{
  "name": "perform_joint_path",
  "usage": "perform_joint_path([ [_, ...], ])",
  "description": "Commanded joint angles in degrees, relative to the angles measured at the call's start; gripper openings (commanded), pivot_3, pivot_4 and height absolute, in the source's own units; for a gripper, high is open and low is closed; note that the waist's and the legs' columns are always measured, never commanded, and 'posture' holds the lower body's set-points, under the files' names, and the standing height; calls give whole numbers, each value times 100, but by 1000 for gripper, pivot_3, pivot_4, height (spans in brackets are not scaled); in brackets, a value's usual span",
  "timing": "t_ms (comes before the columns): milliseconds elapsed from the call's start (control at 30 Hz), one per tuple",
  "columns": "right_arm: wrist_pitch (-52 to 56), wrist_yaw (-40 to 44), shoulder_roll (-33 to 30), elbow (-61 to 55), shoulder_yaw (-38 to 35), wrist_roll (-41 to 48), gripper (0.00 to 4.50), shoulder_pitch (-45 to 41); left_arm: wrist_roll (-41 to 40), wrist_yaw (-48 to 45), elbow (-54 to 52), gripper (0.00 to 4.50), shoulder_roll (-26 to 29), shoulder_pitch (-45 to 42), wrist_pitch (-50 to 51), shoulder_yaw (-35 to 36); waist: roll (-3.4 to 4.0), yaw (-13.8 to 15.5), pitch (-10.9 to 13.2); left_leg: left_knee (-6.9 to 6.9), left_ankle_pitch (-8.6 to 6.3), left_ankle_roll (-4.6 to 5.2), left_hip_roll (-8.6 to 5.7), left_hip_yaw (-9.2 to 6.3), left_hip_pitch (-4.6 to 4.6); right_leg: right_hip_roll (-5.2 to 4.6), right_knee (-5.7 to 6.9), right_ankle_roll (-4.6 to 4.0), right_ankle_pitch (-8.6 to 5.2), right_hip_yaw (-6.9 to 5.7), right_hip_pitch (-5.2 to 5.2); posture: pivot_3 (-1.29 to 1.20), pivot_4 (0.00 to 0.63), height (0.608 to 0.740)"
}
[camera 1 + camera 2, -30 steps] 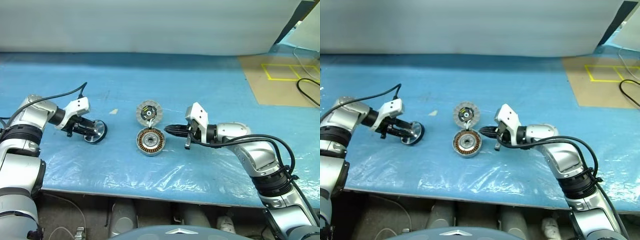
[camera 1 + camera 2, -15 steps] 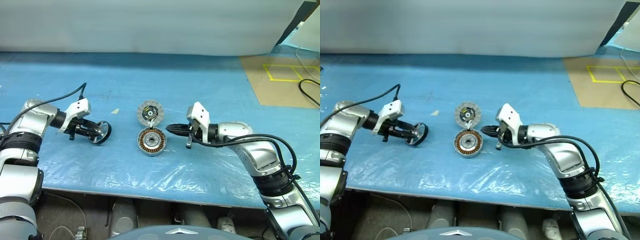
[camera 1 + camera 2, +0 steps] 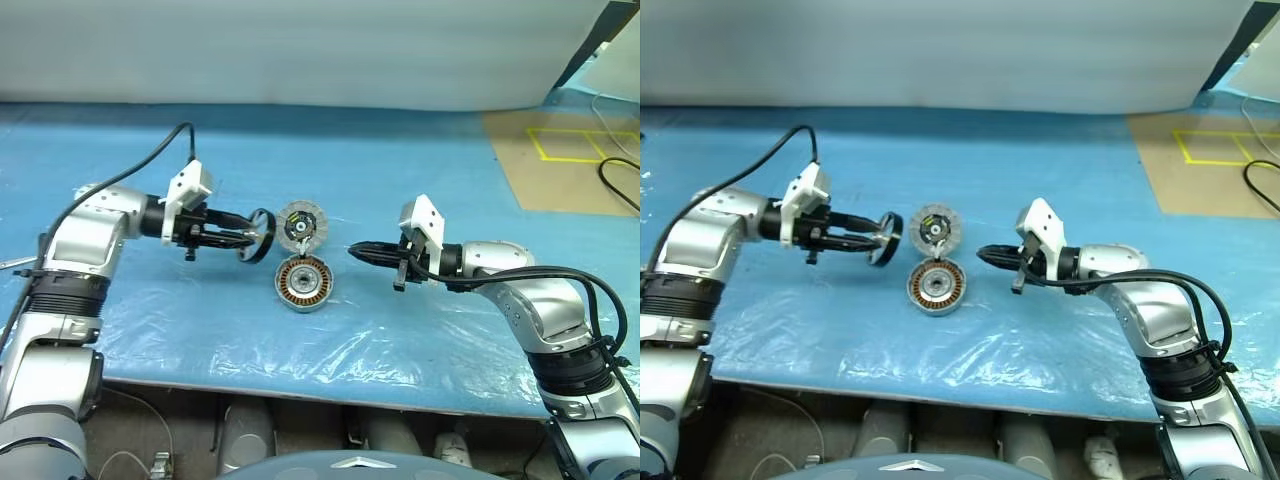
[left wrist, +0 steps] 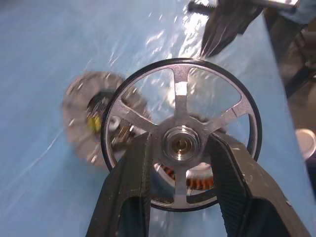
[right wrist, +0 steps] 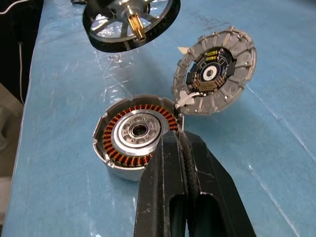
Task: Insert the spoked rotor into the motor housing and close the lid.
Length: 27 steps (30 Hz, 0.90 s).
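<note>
My left gripper should release the spoked rotor, now held on edge above the table, flat over the pale middle part of the open motor housing (image 3: 303, 282) (image 4: 190, 155).
The spoked rotor (image 3: 260, 237) is a dark ring with silver spokes, held on edge above the table. My left gripper (image 3: 245, 237) is shut on its hub, one finger (image 4: 129, 182) on each side. It hangs just left of the lid (image 3: 301, 225), which is open, joined to the housing only by white wires, with its ribbed face showing. In front of the lid sits the motor housing (image 3: 303, 283), its copper windings (image 5: 148, 112) and pale hub uncovered. My right gripper (image 3: 357, 250) is shut and empty, a little to the right of the housing, pointing at it.
The blue table cover (image 3: 330, 170) has a wrinkled clear plastic sheet (image 3: 300, 345) over it near the front edge. At the back right lie a brown board with yellow tape (image 3: 560, 150) and a black cable (image 3: 612, 185).
My left arm has carried the rotor right and upward, from the table's left part to just beside the open lid. My right gripper has drawn back slightly to the right of the housing.
</note>
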Motion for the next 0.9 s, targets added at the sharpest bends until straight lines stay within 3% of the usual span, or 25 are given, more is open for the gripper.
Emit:
perform_joint_path([
  [33, -10, -66, -40, -331, -102, 103, 0, 49, -200, 103, -473, 1574, -197, -65, 223, -263, 2, 0, 1, -2, 0, 0, 1, 0, -5, 2, 0, 0, 0, 0, 0, 0, 150, 740],
  [300, 62, -243, -147, -513, -178, 83, 0, 211, 711, -117, 164, 1574, -116, -195, -859, -1225, 3, 19, 2, 0, 1, 1, 0, -2, 2, 4, -10, 8, -3, 1, -1, 0, 150, 740],
  [567, 75, -430, -153, -660, -162, 91, 0, 382, 1036, -265, 685, 1574, -275, -701, -1091, -1504, 4, 21, 2, -1, 1, 1, -4, -8, -4, 2, -16, 14, 0, 0, 0, 0, 150, 740],
  [900, 33, -566, -117, -623, -113, 74, 0, 431, 1234, -649, 599, 1574, -187, -858, -1173, -1740, 4, 15, 2, -4, 1, 1, -4, -9, -3, 3, -16, 16, 1, 0, -1, 0, 150, 740],
])
